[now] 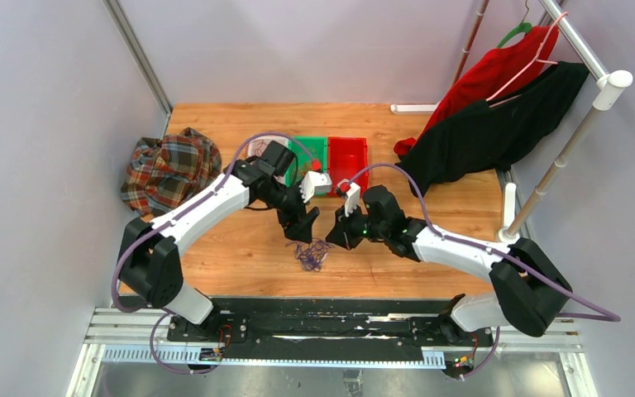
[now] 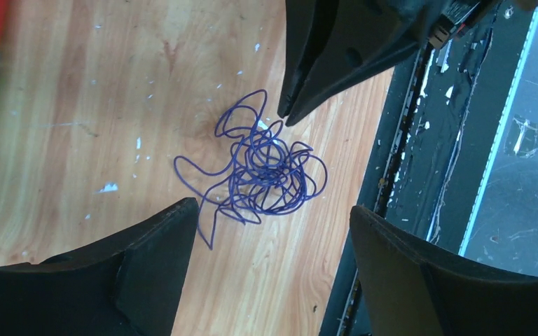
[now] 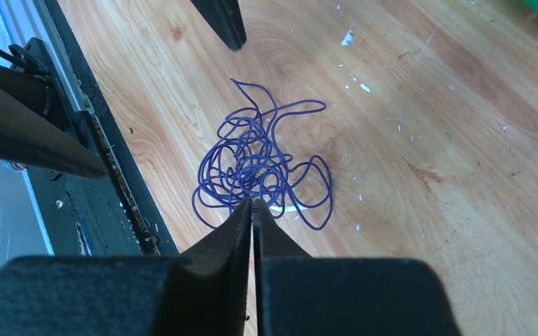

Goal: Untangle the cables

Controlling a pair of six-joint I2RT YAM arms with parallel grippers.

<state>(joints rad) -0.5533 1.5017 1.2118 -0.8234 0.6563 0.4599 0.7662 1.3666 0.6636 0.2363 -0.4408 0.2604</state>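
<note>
My right gripper will open, pinch a loop (image 2: pixel 274 127) at the cables' edge below its shut fingers, then lift it to my left gripper.
The cables (image 1: pixel 312 255) are a loose knot of dark purple wire lying on the wooden table near its front edge, also seen in the left wrist view (image 2: pixel 263 168) and the right wrist view (image 3: pixel 259 164). My right gripper (image 3: pixel 254 203) is shut, and its tips meet on a strand at the knot's edge; it enters the left wrist view from the top (image 2: pixel 285 119). From the top camera it (image 1: pixel 333 242) sits just right of the knot. My left gripper (image 2: pixel 274 207) hangs open over the knot's other side with nothing between its fingers, just above the cables (image 1: pixel 302 231).
A green bin (image 1: pixel 310 149) and a red bin (image 1: pixel 347 153) stand behind the arms. A plaid cloth (image 1: pixel 169 169) lies at the left. Red and black clothes (image 1: pixel 496 116) hang from a rack at the right. The black base rail (image 1: pixel 322 308) borders the table's front edge.
</note>
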